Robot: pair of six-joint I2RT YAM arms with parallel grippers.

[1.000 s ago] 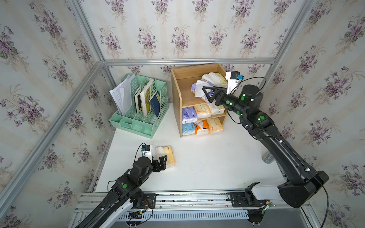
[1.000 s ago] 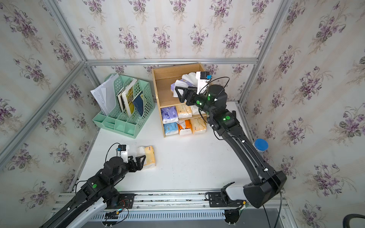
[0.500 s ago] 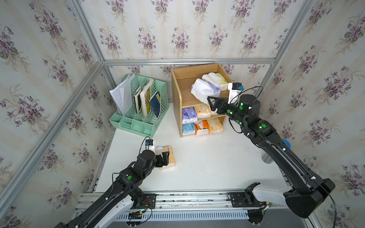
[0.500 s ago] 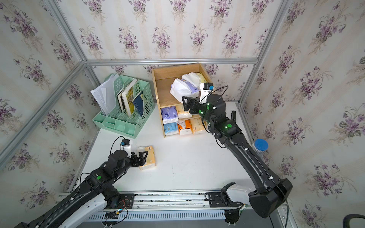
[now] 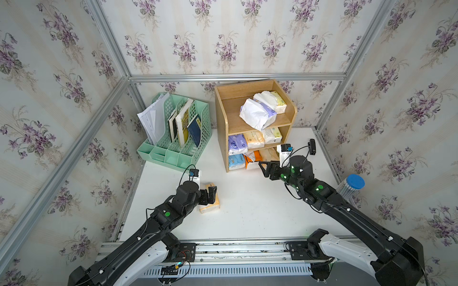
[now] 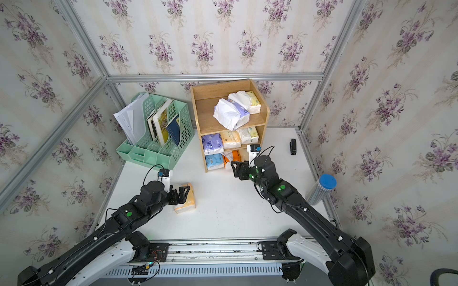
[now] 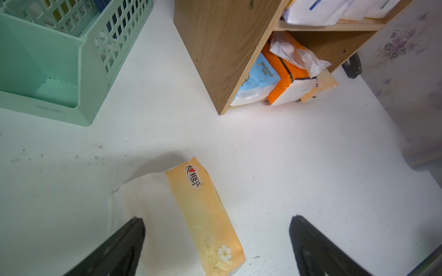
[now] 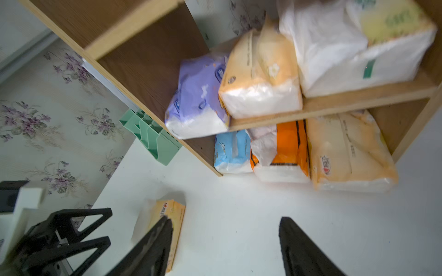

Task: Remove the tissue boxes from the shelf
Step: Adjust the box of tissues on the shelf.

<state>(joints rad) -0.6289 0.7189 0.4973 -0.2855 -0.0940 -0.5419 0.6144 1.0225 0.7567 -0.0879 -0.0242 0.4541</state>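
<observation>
The robot's right gripper should next close on the purple front end (image 5: pixel 268 121) of the white-and-purple tissue pack overhanging the shelf's top level.
The wooden shelf (image 5: pixel 221 128) stands at the back of the table. Its top tier holds a white-and-purple tissue pack (image 5: pixel 257 114) overhanging the front edge and a pale green-yellow one (image 5: pixel 278 101). Purple (image 8: pixel 198 105), yellow (image 8: pixel 260 78) and pale packs fill the middle tier. Light blue (image 8: pixel 230 153), orange (image 8: pixel 287 148) and yellow packs (image 8: pixel 346 155) fill the bottom tier. One yellow pack (image 7: pixel 203 210) lies on the table below my open left gripper (image 7: pixel 216 229). My right gripper (image 5: pixel 264 168) hangs open and empty just in front of the bottom tier.
A mint-green file rack (image 5: pixel 176 146) with books and papers stands left of the shelf. A blue-capped cylinder (image 5: pixel 352 185) sits at the table's right edge, and a small black object (image 5: pixel 312 146) lies near the right wall. Aluminium frame posts border the table.
My right gripper has come away from the top tier and dropped to the bottom tier, jaws a little narrower. The white-and-purple pack stays on top. My left gripper edged forward over the yellow pack.
</observation>
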